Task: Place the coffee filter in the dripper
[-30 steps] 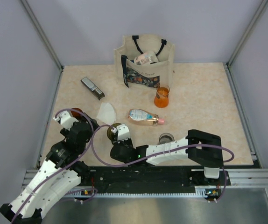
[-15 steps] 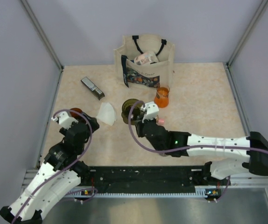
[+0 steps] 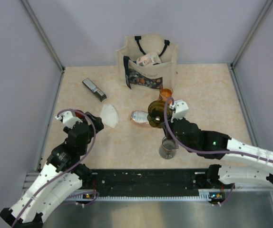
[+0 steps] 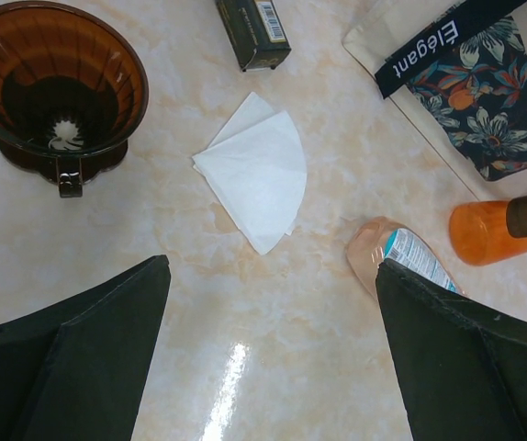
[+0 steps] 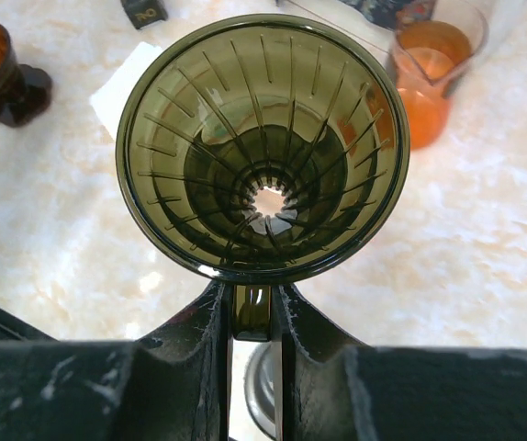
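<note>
I should set the olive-green dripper on the rim of the orange beaker point(image 3: 165, 86) point(image 5: 441, 39) with my right gripper. It will go down there. The dripper is now held above the table.
The white folded coffee filter point(image 3: 110, 115) lies flat on the table; it also shows in the left wrist view point(image 4: 259, 175). My right gripper point(image 3: 165, 113) is shut on the handle of an olive-green ribbed dripper point(image 3: 156, 111) and holds it above the table, mouth up point(image 5: 262, 147), the fingers point(image 5: 210, 340) clamping the handle. My left gripper point(image 3: 92, 123) is open and empty point(image 4: 273, 266), just near of the filter. A second, brown dripper point(image 3: 78, 114) stands left of the filter point(image 4: 57, 87).
A tote bag point(image 3: 148, 59) stands at the back. An orange beaker point(image 3: 165, 92) and a pink bottle point(image 3: 139, 117) lie by the held dripper. A dark box point(image 3: 94, 90) lies far left. A glass cup point(image 3: 168, 147) stands under my right arm.
My right arm has swung from the near left to the right and farther back, carrying the green dripper to over the pink bottle. The left arm has barely shifted.
</note>
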{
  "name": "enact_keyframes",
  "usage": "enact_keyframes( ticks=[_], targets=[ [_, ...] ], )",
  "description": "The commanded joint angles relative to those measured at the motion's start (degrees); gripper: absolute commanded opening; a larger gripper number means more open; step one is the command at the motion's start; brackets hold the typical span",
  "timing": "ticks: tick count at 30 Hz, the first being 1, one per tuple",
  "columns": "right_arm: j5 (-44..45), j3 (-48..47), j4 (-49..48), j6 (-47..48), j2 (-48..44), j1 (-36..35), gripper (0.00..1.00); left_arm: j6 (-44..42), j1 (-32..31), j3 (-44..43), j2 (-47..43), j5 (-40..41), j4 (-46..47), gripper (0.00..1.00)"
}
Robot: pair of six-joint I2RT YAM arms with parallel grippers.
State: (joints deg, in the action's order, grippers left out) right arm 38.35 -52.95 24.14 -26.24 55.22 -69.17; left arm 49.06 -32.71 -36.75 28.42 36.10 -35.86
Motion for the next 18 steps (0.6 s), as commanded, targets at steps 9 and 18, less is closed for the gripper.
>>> enact_keyframes(
  ticks=[9, 18],
  targets=[
    [-3.25, -3.92, 4.09, 4.61, -4.87, 14.74, 0.0, -3.62, 0.1, 0.72, 6.81, -4.46, 9.93, 0.99],
    [-24.71, -2.24, -15.69, 23.84, 3.74, 31.72, 0.0, -5.81, 0.28, 1.77, 9.37, -5.78, 13.01, 0.99]
  ],
)
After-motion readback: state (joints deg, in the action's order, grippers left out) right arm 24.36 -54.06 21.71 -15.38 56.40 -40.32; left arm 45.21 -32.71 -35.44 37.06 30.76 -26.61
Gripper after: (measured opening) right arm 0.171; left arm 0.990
